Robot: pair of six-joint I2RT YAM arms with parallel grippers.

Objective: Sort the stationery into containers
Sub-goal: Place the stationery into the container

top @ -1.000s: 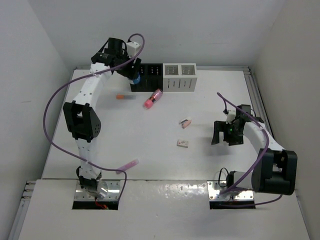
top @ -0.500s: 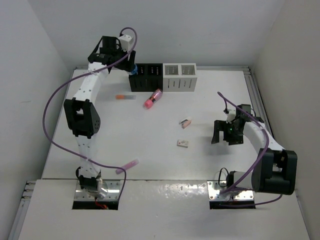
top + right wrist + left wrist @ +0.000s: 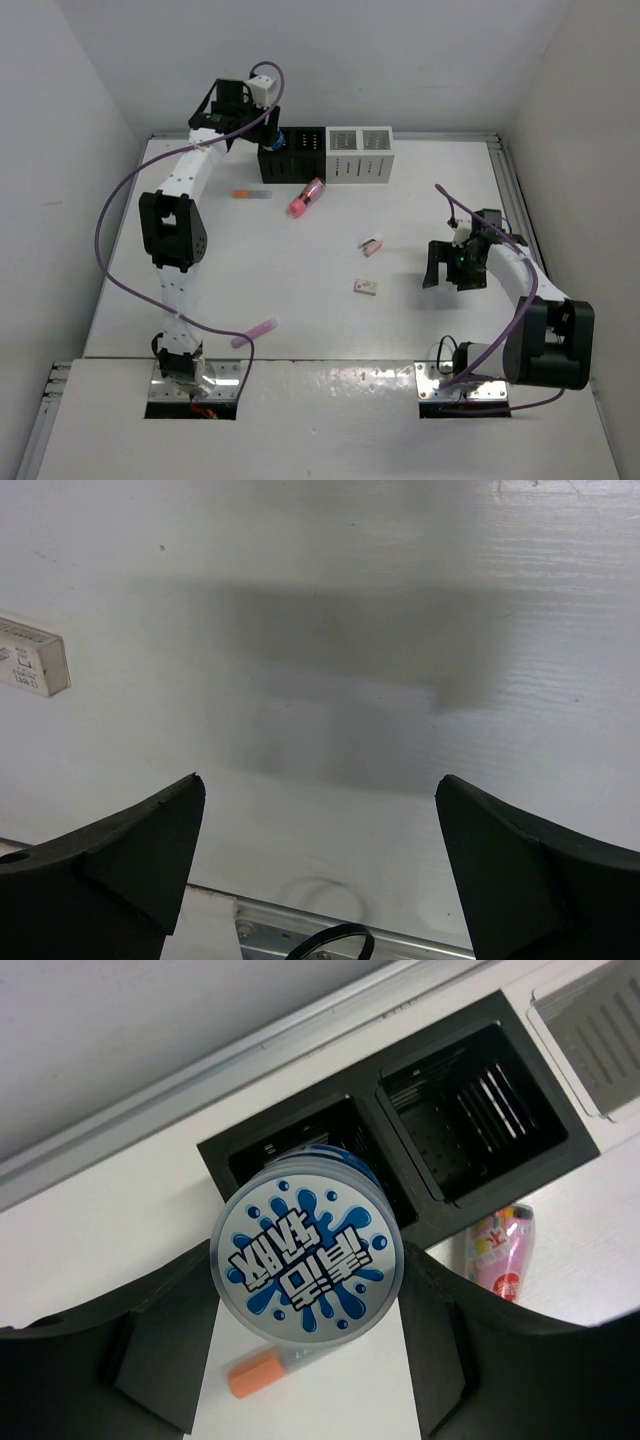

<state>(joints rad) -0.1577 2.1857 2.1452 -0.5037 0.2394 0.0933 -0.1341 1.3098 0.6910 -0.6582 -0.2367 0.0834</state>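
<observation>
I will use my left gripper to set the blue-white tub of cleaning gel down in the black organizer's compartment farther from the white organizer [image 3: 277, 142] [image 3: 322, 1188].
My left gripper [image 3: 271, 141] is shut on the blue-white round tub of cleaning gel and holds it over the left compartment of the black organizer [image 3: 480, 1110], which also shows in the top view [image 3: 294, 155]. The white organizer [image 3: 360, 154] stands right of it. The hot-pink tube [image 3: 306, 197] lies in front of the black organizer and shows in the left wrist view [image 3: 500, 1252]. Two eraser blocks [image 3: 372, 244] [image 3: 366, 287] lie mid-table; one shows in the right wrist view [image 3: 30, 659]. The lilac-pink stick [image 3: 256, 331] lies near the front. My right gripper [image 3: 452, 268] is open and empty.
An orange-capped clear pen [image 3: 251, 194] lies left of the pink tube, below the tub of cleaning gel in the left wrist view [image 3: 262, 1370]. The back wall rises right behind the organizers. The table's metal edge rail [image 3: 330, 935] shows under my right gripper.
My left gripper has moved back with the tub of cleaning gel, to over the black organizer's left compartment. The right arm has not moved.
</observation>
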